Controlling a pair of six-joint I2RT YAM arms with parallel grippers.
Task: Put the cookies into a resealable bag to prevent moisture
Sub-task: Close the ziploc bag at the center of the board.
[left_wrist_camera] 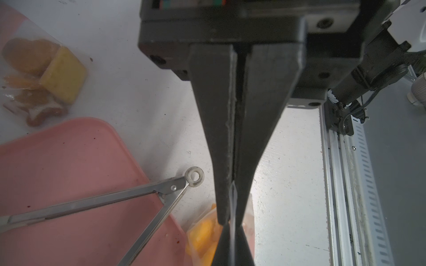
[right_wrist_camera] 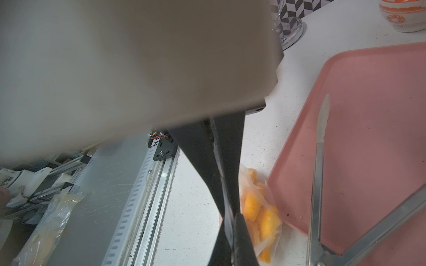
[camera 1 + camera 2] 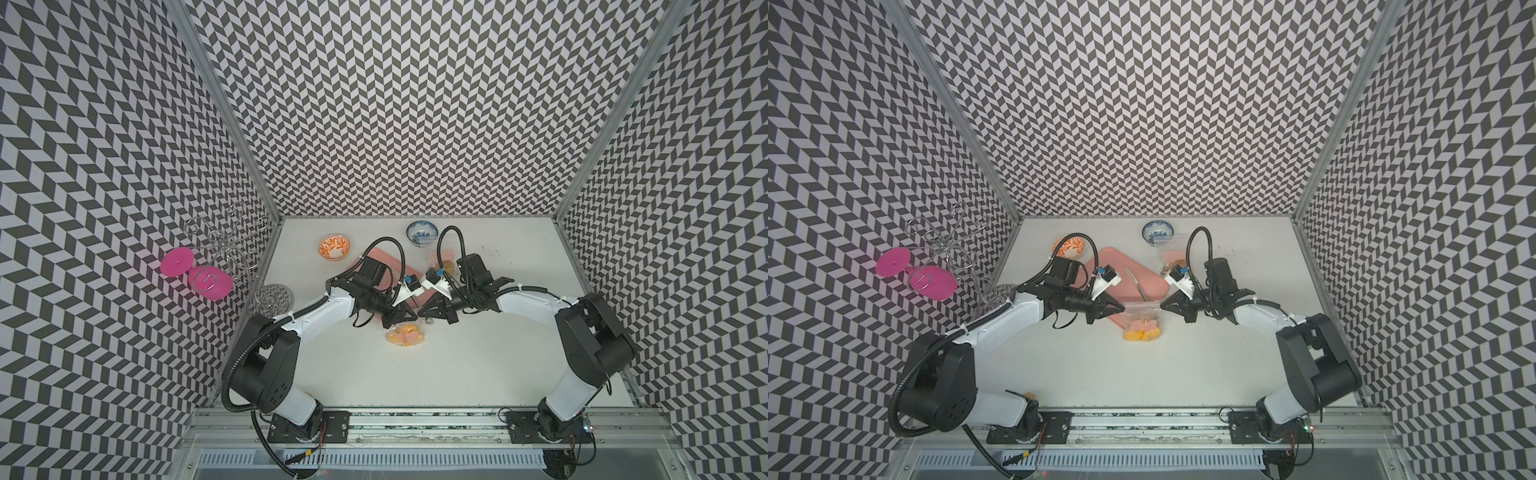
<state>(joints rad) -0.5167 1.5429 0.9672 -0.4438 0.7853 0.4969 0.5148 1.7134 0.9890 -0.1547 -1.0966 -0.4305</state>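
Note:
The robot's two grippers meet finger to finger on the bag's top edge, so the left gripper will open, back away and pinch the bag's edge farther from the right gripper (image 3: pixel 388 328).
A clear resealable bag (image 3: pixel 1142 311) hangs between my two grippers just off the pink tray's near corner. Yellow-orange chunks (image 3: pixel 1142 332) fill its bottom and also show in both top views (image 3: pixel 405 334). My left gripper (image 1: pixel 231 220) is shut on the bag's thin top edge. Facing it tip to tip, my right gripper (image 2: pixel 230 214) is shut on the same edge. The left gripper (image 3: pixel 1124 309) and right gripper (image 3: pixel 1162 306) sit at opposite ends of the bag's mouth. The chunks (image 2: pixel 258 216) press against the film below the jaws.
Metal tongs (image 3: pixel 1136 284) lie on the pink tray (image 3: pixel 1121 266). A second bag with brown and yellow biscuits (image 1: pixel 46 76) lies behind the tray. An orange bowl (image 3: pixel 1068 245) and a blue bowl (image 3: pixel 1158 232) stand at the back. A wire stand with pink discs (image 3: pixel 195 270) fills the left corner.

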